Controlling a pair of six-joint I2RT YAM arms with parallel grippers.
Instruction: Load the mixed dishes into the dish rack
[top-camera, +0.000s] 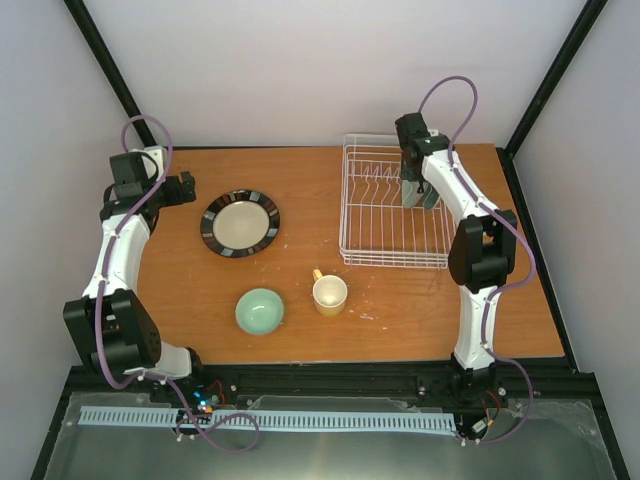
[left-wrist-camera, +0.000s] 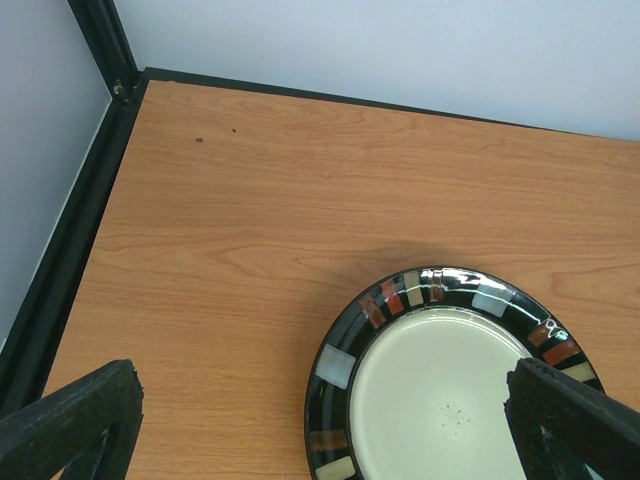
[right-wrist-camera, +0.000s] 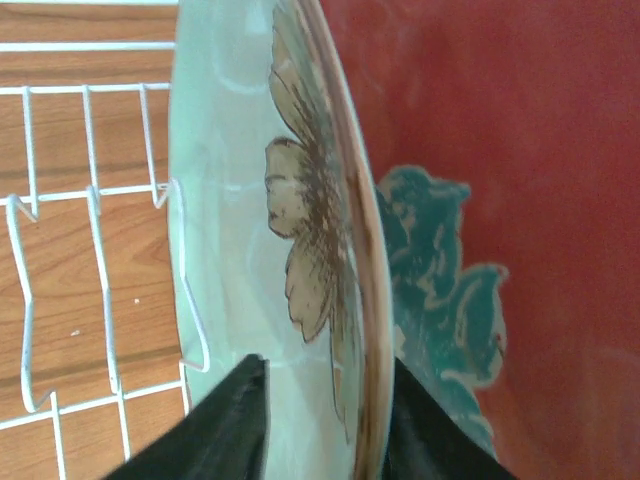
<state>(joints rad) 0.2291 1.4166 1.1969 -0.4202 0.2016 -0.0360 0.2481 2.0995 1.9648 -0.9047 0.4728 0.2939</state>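
I will close my left gripper on the dark plate's rim (top-camera: 205, 230) (left-wrist-camera: 316, 450), on the side farthest from the white wire dish rack.
The white wire dish rack (top-camera: 385, 230) stands at the back right. My right gripper (top-camera: 418, 192) is over it, open around the rim of the mint-green brown-edged plate (right-wrist-camera: 240, 200), which stands on edge among the rack's wires (right-wrist-camera: 100, 290). The red plate with teal flower (right-wrist-camera: 520, 200) stands right behind it. The dark plate with cream centre (top-camera: 240, 223) lies flat at the back left. My left gripper (top-camera: 190, 188) is open just beyond its left rim (left-wrist-camera: 340, 370); one finger (left-wrist-camera: 570, 415) hangs over the plate, the other over bare table. The mint-green bowl (top-camera: 260, 311) and the cream-yellow mug (top-camera: 329, 294) stand mid-table. No pink plate shows.
Black frame posts (top-camera: 110, 70) rise at the table's back corners, and a black edge strip (left-wrist-camera: 70, 250) runs along the left side near my left gripper. White walls close in the back and sides.
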